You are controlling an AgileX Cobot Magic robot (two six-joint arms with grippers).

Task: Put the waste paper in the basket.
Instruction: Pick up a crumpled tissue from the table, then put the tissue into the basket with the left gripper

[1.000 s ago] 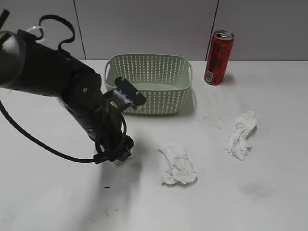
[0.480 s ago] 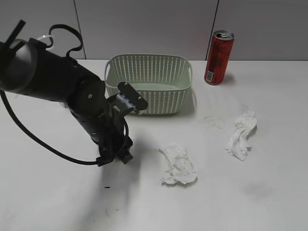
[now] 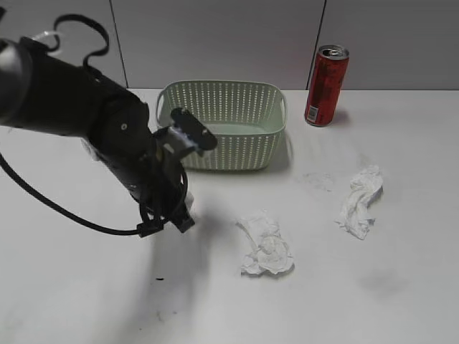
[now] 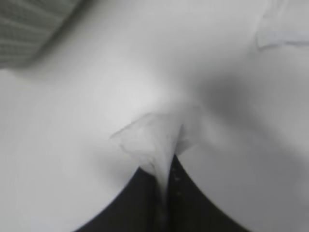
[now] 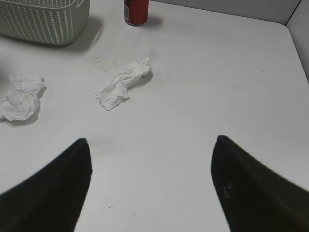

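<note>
Next, my left gripper drops the wad of waste paper, now held just above the table, on the middle of the sage-green basket's bottom [image 3: 234, 130].
The sage-green lattice basket [image 3: 224, 123] stands at the back of the table; its corner shows in the right wrist view [image 5: 46, 21]. My left gripper [image 3: 166, 222] is shut on a waste paper wad [image 4: 154, 140], held just above the table in front of the basket's left end. A second waste paper wad [image 3: 265, 245] lies in the middle, also in the right wrist view [image 5: 20, 99]. A third wad [image 3: 360, 201] lies to the right, also in the right wrist view [image 5: 123, 83]. My right gripper [image 5: 150, 181] is open and empty, outside the exterior view.
A red drink can [image 3: 327, 84] stands upright to the right of the basket, also in the right wrist view [image 5: 136, 10]. The white table's right edge [image 5: 295, 36] shows in the right wrist view. A grey wall runs behind the table.
My left arm has lifted a little and shifted up and left, with the wad held in its jaws. The two loose wads, basket and can have not moved.
</note>
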